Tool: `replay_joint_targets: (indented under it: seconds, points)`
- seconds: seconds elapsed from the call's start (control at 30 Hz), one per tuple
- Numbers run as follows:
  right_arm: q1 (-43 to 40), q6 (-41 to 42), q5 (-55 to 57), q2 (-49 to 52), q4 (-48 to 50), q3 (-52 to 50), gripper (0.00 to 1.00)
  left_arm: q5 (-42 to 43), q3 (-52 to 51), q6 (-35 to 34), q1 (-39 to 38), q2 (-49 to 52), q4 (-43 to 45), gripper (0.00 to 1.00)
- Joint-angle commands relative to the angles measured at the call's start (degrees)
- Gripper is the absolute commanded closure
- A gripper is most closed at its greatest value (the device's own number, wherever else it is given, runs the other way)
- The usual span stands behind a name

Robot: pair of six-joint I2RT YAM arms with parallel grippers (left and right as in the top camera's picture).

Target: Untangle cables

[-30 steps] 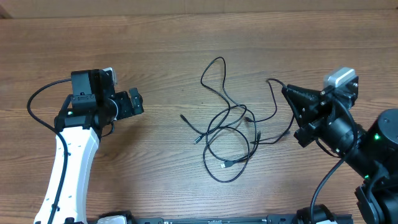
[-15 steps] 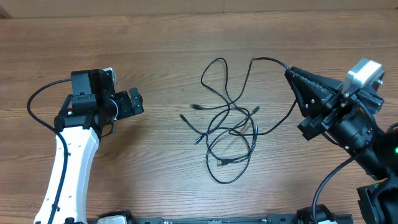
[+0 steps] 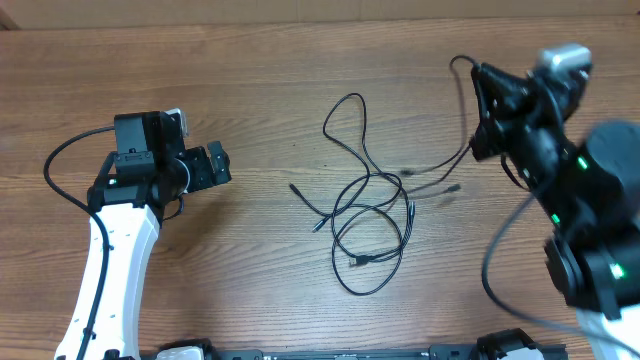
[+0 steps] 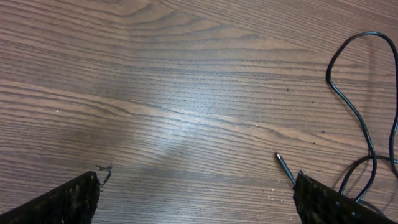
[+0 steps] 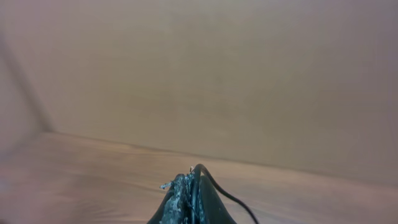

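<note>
Next, my right gripper lets go of the cable on the bare wooden table [image 3: 606, 122] beyond that gripper, well away from the tangle.
Thin black cables [image 3: 365, 215] lie in tangled loops on the wooden table's middle. My right gripper [image 3: 482, 78] is raised at the far right, shut on one cable strand that trails back down to the tangle. In the right wrist view, the closed gripper [image 5: 193, 177] pinches that cable [image 5: 227, 196], which curves off to the right. My left gripper [image 3: 215, 165] rests left of the tangle, open and empty. From the left wrist, the gripper [image 4: 196, 205] has wide-apart fingers [image 4: 68, 202], with a plug end [image 4: 283, 165] and a cable loop [image 4: 354, 93] to the right.
The left arm's own thick black wire [image 3: 60, 170] arcs beside its white link. A cardboard-coloured wall [image 5: 199, 74] fills the right wrist view beyond the table edge [image 3: 300, 22].
My right gripper has risen and swung toward the far right with the cable, drawing one strand and its plug out of the tangle. The left arm has not moved.
</note>
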Motion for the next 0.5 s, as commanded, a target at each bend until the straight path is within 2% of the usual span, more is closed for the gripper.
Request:
replay_joint_targets:
  seconds: [0.0,0.2,0.4,0.47]
  points:
    - [0.22,0.57,10.19,5.92,2.38,1.46,0.96,-0.52,0.22,1.25,-0.11,-0.52,0.09,0.0]
    - [-1.03,0.57,10.32,17.9,13.38,1.46,0.96,-0.52,0.22,1.25,-0.11,-0.52,0.09,0.0]
    - [-1.01,0.79,9.22,24.79,25.7,1.46,0.96,-0.52,0.22,1.25,-0.11,-0.52,0.09,0.01]
    - [-1.01,3.43,8.44,26.53,30.25,1.46,0.96,-0.52,0.22,1.25,-0.11,-0.52,0.09,0.0]
